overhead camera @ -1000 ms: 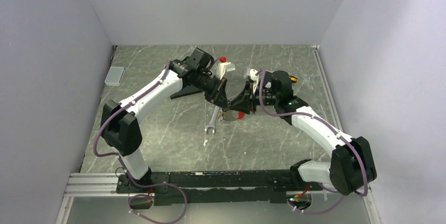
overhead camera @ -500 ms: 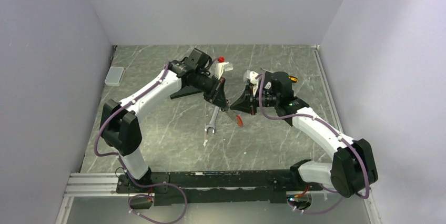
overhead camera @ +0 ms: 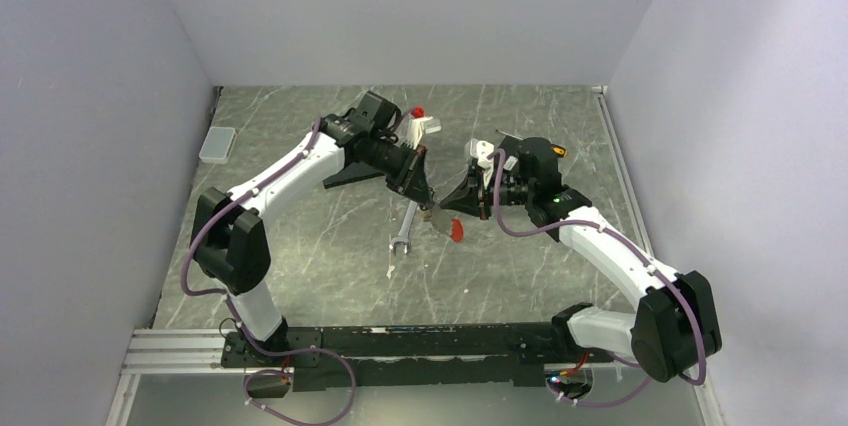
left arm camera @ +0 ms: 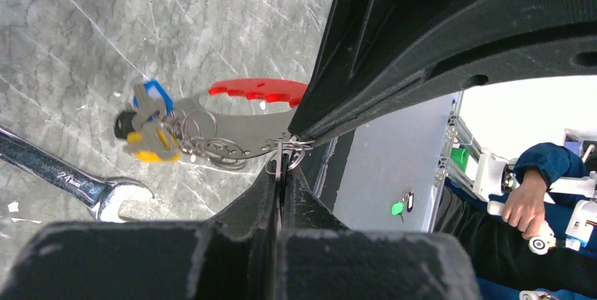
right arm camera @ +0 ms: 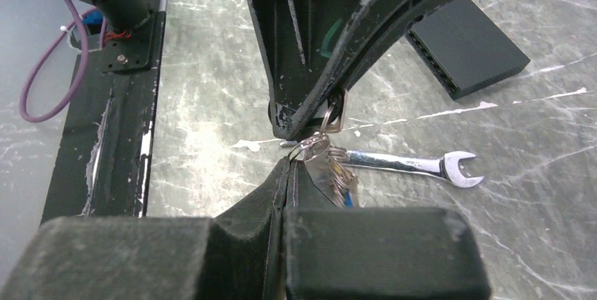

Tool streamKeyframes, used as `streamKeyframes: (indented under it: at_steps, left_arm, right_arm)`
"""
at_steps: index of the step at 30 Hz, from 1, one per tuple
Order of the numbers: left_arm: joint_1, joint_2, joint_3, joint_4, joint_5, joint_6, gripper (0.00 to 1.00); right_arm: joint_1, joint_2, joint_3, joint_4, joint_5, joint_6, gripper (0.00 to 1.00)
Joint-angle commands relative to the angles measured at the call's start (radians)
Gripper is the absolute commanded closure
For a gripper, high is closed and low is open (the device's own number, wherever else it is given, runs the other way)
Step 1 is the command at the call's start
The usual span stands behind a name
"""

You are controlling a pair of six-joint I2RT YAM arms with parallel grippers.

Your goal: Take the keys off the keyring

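Note:
My right gripper's fingers pinch only the outer edge of the thin ring. I need to open them, back off and take the ring closer to my left gripper [right arm camera: 327,121].
Both grippers meet above the table's middle. My left gripper [overhead camera: 428,207] is shut on a thin metal ring [left arm camera: 283,153] of the keyring [left arm camera: 243,125], a grey curved strap with a red part [left arm camera: 259,91]. The keys [left arm camera: 146,121], with blue, yellow and dark heads, hang in a bunch at the strap's far end. My right gripper [overhead camera: 446,207] is shut on another thin ring [right arm camera: 310,146] of the same bunch, tip to tip with the left gripper [right arm camera: 310,113]. The red part [overhead camera: 457,230] hangs below both tips. Some keys [right arm camera: 343,180] dangle beside the right fingers.
A long silver wrench [overhead camera: 403,231] lies on the table under the grippers and shows in the right wrist view [right arm camera: 412,163]. A black block [right arm camera: 468,53] lies behind the left arm. A white object with a red cap [overhead camera: 421,123] and a pale small box [overhead camera: 217,144] sit further back.
The keyring's red part has swung lower beneath the two gripper tips. The right arm has shifted slightly to the right. Both grippers stay shut on the rings.

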Motion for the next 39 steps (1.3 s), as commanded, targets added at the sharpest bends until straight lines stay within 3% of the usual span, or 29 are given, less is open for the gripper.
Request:
streamKeyframes:
  at_steps: [1,11,19,27,32,37,39]
  left_arm:
    - [0.015,0.026,0.003,0.049,0.018,-0.022,1.00]
    - [0.015,0.041,-0.017,0.074,-0.003,-0.053,1.00]
    - [0.015,0.051,-0.033,0.075,-0.009,-0.048,1.00]
    - [0.013,0.030,-0.029,0.068,0.007,-0.036,1.00]
    - [0.013,0.021,-0.028,0.065,0.005,-0.031,1.00]
    - [0.013,-0.002,-0.033,0.060,-0.007,-0.018,1.00]
    - [0.013,-0.009,-0.039,0.060,-0.006,-0.013,1.00]
  right_arm:
    - [0.002,-0.020,0.042,-0.016,-0.041,-0.079,1.00]
    - [0.045,0.000,0.064,-0.059,0.049,-0.341,1.00]
    - [0.064,-0.008,0.081,-0.105,0.083,-0.465,1.00]
    - [0.079,-0.023,-0.001,-0.049,0.244,-0.532,1.00]
    - [0.078,-0.007,0.018,-0.044,0.244,-0.432,0.69]
    - [0.068,0.011,0.071,-0.086,0.225,-0.203,0.53]
    - [0.054,0.021,0.088,-0.112,0.199,-0.129,0.52]
